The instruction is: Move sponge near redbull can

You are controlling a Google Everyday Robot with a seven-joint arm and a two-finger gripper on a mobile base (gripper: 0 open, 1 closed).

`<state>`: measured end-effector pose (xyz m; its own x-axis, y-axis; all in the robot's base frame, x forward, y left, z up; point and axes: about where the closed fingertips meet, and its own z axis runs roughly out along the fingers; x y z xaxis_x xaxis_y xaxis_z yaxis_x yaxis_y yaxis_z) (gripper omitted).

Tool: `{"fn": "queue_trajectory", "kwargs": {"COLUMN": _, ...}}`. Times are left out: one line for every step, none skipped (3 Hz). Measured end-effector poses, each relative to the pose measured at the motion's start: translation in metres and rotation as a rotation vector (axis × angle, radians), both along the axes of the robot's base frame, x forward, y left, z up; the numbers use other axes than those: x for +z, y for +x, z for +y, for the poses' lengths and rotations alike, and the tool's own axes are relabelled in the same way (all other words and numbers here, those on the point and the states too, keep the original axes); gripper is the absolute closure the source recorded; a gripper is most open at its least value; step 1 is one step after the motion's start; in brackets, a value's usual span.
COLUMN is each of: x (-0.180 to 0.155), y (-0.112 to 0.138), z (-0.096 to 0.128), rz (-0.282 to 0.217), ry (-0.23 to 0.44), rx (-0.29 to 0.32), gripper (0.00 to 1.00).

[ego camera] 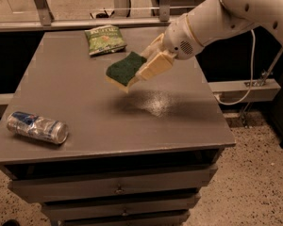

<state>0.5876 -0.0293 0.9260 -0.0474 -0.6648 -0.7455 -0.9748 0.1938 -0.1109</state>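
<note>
The gripper will release the sponge on the grey table (87,106), just behind the redbull can's end that is nearest the table's middle.
My gripper (142,68) is shut on the sponge (124,70) and holds it in the air above the middle of the grey table (85,98). The sponge shows its dark green top and pale yellow foam edge, tilted. The redbull can (37,127), silver and blue, lies on its side near the table's front left corner, well to the left of and nearer than the sponge.
A green snack bag (105,39) lies at the back of the table, behind the sponge. The table has drawers (118,187) below its front edge. A white cable (247,79) hangs at the right. A metal rail (85,22) runs behind the table.
</note>
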Motion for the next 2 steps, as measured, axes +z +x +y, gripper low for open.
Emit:
{"fn": "queue_trajectory", "kwargs": {"x": -0.017, "y": -0.009, "z": 0.033, "rz": 0.022, "ry": 0.002, "rx": 0.043, "gripper": 1.0}}
{"fn": "queue_trajectory", "kwargs": {"x": -0.039, "y": -0.017, "z": 0.068, "rz": 0.061, "ry": 0.014, "rx": 0.084, "gripper": 1.0}}
